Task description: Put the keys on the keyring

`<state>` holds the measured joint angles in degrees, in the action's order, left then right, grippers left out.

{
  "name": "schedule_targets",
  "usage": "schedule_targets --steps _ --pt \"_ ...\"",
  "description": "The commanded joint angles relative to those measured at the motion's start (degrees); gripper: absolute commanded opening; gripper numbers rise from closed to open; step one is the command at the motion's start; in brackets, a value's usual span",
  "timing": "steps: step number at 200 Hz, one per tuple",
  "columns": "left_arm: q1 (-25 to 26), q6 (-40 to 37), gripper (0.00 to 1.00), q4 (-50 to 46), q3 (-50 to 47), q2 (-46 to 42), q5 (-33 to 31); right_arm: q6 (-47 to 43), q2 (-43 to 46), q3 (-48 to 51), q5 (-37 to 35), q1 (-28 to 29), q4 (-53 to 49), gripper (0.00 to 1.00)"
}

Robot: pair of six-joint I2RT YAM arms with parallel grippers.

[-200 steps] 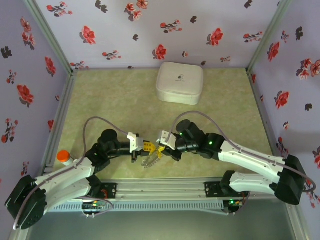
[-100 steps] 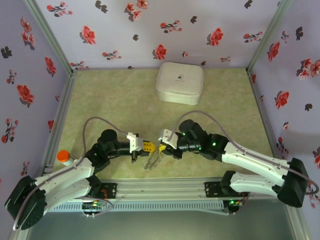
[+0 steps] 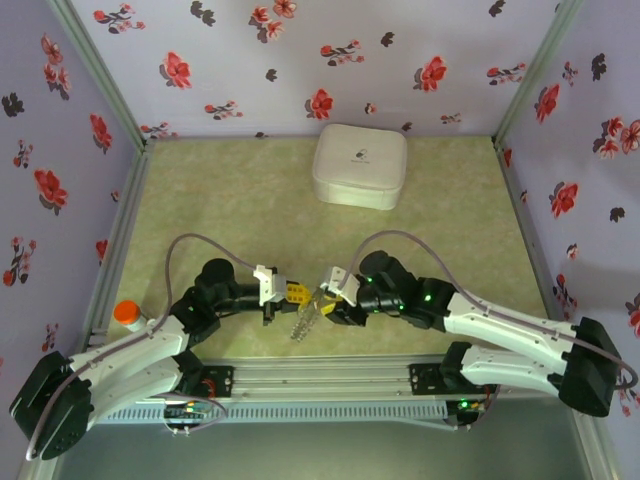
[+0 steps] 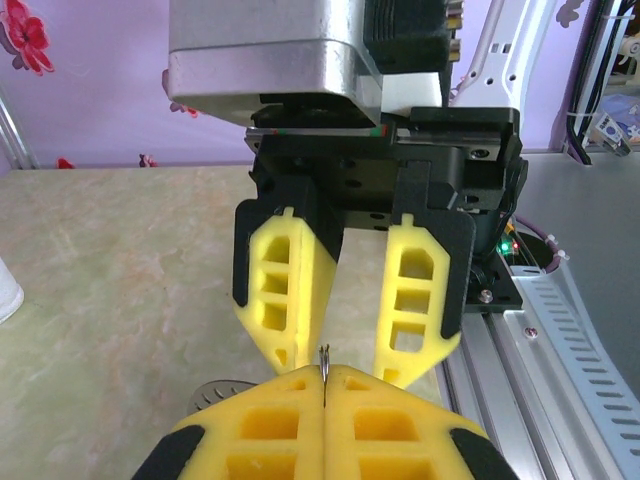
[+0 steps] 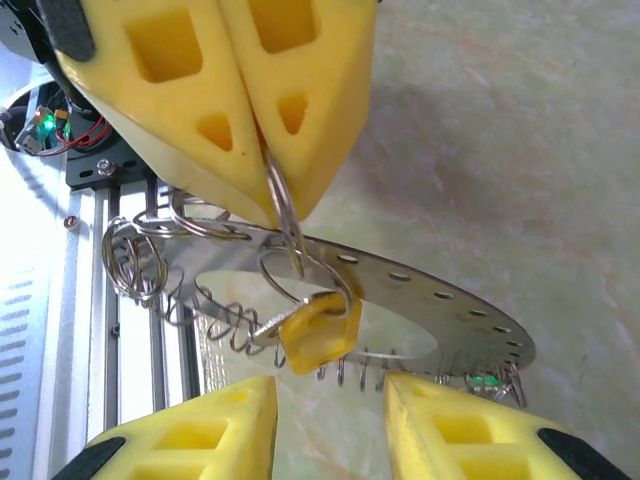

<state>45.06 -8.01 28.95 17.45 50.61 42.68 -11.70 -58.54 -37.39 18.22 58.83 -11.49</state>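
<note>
The keyring and the key with the yellow tag are hanging from the ring in my left gripper, so I should take the yellow tag [image 5: 322, 335] with my right gripper before my left gripper opens.
My left gripper [image 3: 296, 294] [image 4: 324, 385] is shut on a thin wire ring [image 5: 283, 200] whose edge sticks up between its yellow pads. From that ring hangs a second ring, with the yellow-headed key [image 5: 320, 330] threaded on it by its head. The ring links to the keyring [image 5: 430, 300] [image 3: 301, 324], a grey perforated band fringed with several small wire loops, which dangles just above the table. My right gripper [image 3: 320, 303] [image 5: 330, 430] faces the left one tip to tip. It is open, its fingers [image 4: 295, 290] either side of the key and touching nothing. The green-headed key is mostly hidden.
A white rounded box [image 3: 360, 166] sits at the back of the mat [image 3: 230, 200]. An orange-capped object [image 3: 127, 313] stands by the left rail. The aluminium base rail [image 3: 320, 385] [image 5: 60, 300] runs close under both grippers.
The right arm has dropped and slid a little toward the near edge and away from the left gripper. The left arm has held still, and the keyring still hangs below it.
</note>
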Motion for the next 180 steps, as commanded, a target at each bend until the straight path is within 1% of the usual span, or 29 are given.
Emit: schedule_targets --steps 1,30,46,69,93,117,131,180 --pt "-0.32 0.11 0.0 3.22 0.01 -0.76 0.62 4.3 -0.71 1.77 0.74 0.93 6.78 0.37" --pt "-0.25 -0.89 0.0 3.09 -0.03 -1.52 -0.9 8.57 -0.76 4.43 0.64 1.71 13.43 0.4" --pt "-0.27 -1.12 0.0 3.13 0.0 -1.94 -1.5 9.71 -0.74 5.51 -1.69 2.21 15.04 0.42" --pt "-0.31 -1.43 0.0 3.39 -0.02 -2.12 -2.06 11.02 -1.53 6.35 -5.49 2.99 17.06 0.41" --pt "-0.29 -2.3 0.0 3.14 -0.05 -2.43 -3.37 12.32 -2.76 6.79 -5.39 3.78 20.4 0.41" --pt "-0.31 -2.98 0.0 3.09 0.01 -2.77 -4.87 12.6 -3.42 7.06 -5.96 4.22 21.63 0.42" --pt "-0.3 -3.22 0.0 3.3 0.02 -2.68 -5.15 12.29 -3.6 6.93 -6.82 4.36 21.51 0.37" --pt "-0.25 -3.44 0.0 3.22 -0.04 -2.68 -5.47 10.8 -3.68 5.81 -7.93 4.41 18.65 0.12"
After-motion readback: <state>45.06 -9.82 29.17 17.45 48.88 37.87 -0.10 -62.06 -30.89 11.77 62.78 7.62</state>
